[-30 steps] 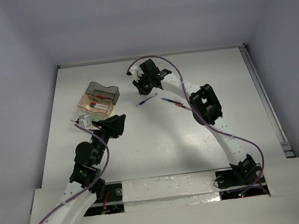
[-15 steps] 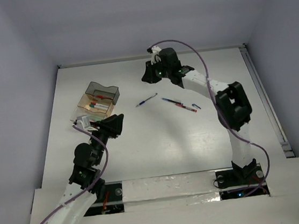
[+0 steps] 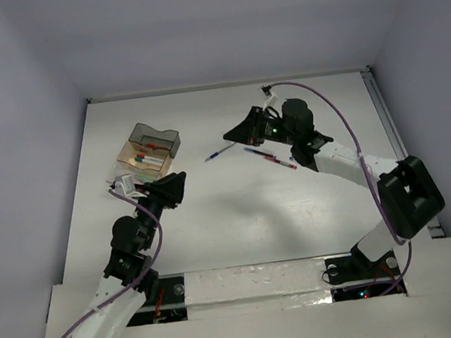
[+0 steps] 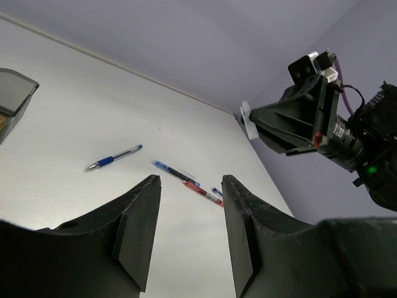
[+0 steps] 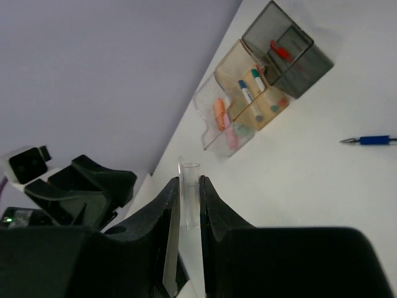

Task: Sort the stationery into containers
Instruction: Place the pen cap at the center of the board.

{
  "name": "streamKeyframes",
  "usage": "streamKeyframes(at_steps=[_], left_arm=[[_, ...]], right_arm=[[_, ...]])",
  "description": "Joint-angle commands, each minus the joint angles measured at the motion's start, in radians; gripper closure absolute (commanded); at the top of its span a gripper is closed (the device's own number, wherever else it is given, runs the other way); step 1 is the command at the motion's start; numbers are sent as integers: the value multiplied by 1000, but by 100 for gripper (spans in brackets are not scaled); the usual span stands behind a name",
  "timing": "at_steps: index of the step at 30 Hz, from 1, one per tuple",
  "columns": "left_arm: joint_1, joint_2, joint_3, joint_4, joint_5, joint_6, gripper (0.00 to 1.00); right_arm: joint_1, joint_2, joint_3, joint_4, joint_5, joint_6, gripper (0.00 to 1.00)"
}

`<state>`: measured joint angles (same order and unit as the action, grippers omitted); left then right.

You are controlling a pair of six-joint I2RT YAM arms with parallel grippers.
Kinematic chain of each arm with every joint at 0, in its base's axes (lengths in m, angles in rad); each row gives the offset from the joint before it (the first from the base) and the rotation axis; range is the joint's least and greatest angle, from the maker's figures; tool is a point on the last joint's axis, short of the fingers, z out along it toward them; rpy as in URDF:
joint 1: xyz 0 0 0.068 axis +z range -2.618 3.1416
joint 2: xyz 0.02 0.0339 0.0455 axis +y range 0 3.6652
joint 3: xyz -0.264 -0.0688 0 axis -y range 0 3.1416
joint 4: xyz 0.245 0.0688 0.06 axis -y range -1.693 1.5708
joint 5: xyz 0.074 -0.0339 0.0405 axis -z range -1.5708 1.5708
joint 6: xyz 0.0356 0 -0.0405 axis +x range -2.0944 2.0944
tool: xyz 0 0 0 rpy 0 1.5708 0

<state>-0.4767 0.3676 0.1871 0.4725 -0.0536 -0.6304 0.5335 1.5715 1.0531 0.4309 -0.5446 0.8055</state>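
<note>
My right gripper needs to let go of the small clear tube on the bare white table (image 3: 249,201) in front of the pens.
The containers (image 3: 151,149) stand at the far left: a smoky grey tray (image 5: 286,49), a tan one (image 5: 254,93) with markers, and a clear one (image 5: 220,121) with pink and orange pieces. A blue pen (image 3: 219,151) lies mid-table; it also shows in the left wrist view (image 4: 115,158) and the right wrist view (image 5: 372,140). A blue pen and a red pen (image 3: 269,157) lie end to end right of it. My right gripper (image 3: 234,135) (image 5: 188,180) hovers above the table, shut on a small clear tube (image 5: 191,192). My left gripper (image 3: 175,187) (image 4: 190,180) is open and empty, near the containers.
A raised rail (image 3: 398,149) runs along the table's right edge. The white table (image 3: 239,216) is walled by lilac panels at the back and sides. A small blue piece (image 4: 217,192) lies by the red pen.
My right arm swung back from the far middle toward the right and turned its wrist; its gripper now points left, just right of the blue pen. My left arm stayed put.
</note>
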Motion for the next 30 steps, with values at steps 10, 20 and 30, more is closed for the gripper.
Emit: streamKeyframes(at_steps=[10, 20, 30], left_arm=[[-5, 24, 0, 35, -2, 5, 59], [-5, 45, -3, 48, 0, 6, 60], [-5, 36, -5, 40, -20, 18, 60]], right_arm=[[8, -139, -168, -28, -35, 2, 100], [218, 1, -18, -730, 336, -526, 94], [272, 203, 53, -781, 436, -710, 78]])
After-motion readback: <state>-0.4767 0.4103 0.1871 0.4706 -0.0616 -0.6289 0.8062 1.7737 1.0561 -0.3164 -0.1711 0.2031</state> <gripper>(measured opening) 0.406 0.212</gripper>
